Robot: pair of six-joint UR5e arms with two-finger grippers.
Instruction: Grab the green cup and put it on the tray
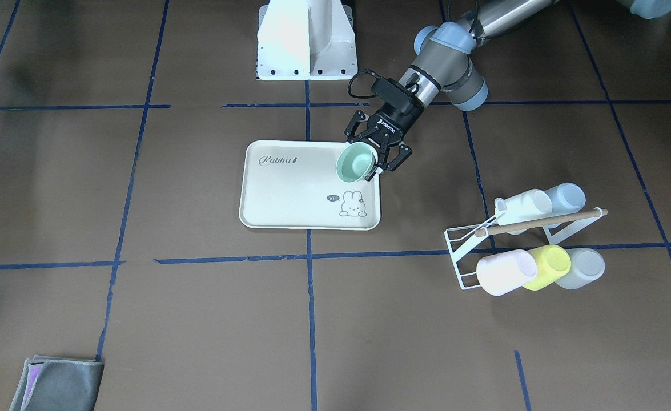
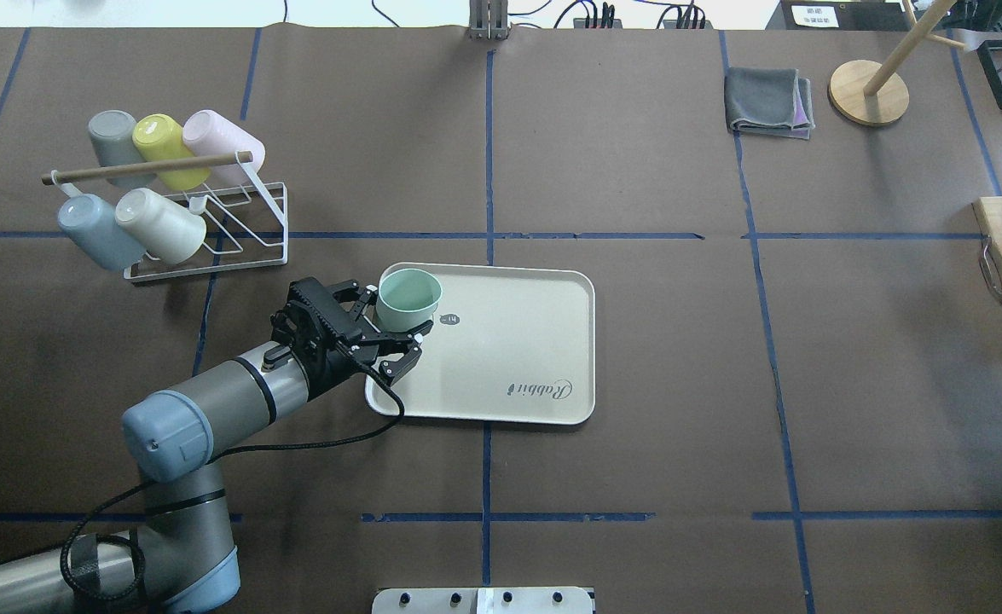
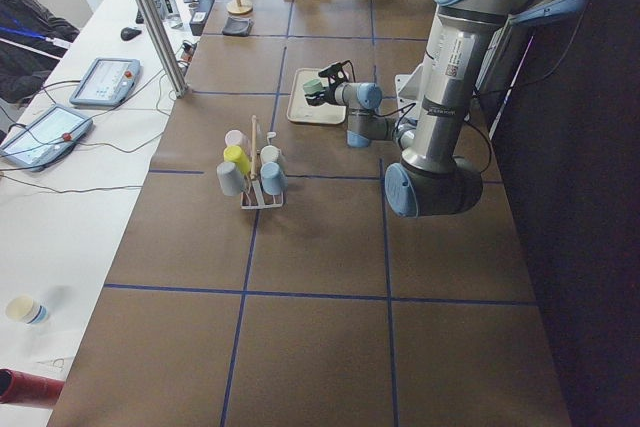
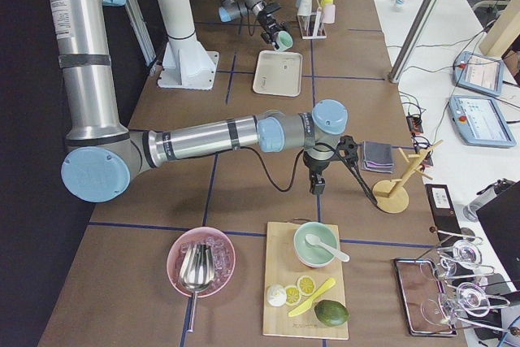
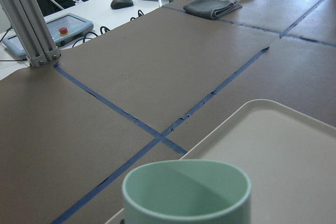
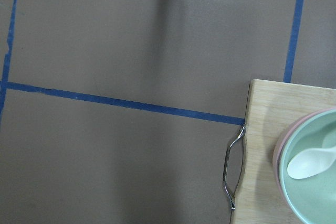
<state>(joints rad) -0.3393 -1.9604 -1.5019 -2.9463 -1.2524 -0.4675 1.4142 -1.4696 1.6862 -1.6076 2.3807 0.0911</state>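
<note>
The robot's left gripper will release the green cup on the cream tray (image 1: 320,165) between the Rabbit lettering and the bunny drawing.
The green cup (image 1: 356,161) stands upright between the fingers of my left gripper (image 1: 366,161), which is shut on it. The cup hangs a little above the corner of the cream tray (image 1: 289,194) nearest the left arm, by the bunny drawing. In the overhead view the cup (image 2: 409,297) sits over the tray's (image 2: 518,341) left end, with the gripper (image 2: 398,322) reaching in from the left. The left wrist view shows the cup's rim (image 5: 184,190) with the tray (image 5: 283,145) behind it. My right gripper (image 4: 316,187) points down over bare table far from the tray; I cannot tell whether it is open or shut.
A white wire rack (image 2: 211,247) with several pastel cups, among them a yellow one (image 2: 159,141), stands beyond the left arm. A grey cloth (image 2: 769,102) and a wooden stand (image 2: 869,89) sit at the far right. A cutting board (image 6: 268,145) with a bowl (image 6: 315,182) lies under the right wrist.
</note>
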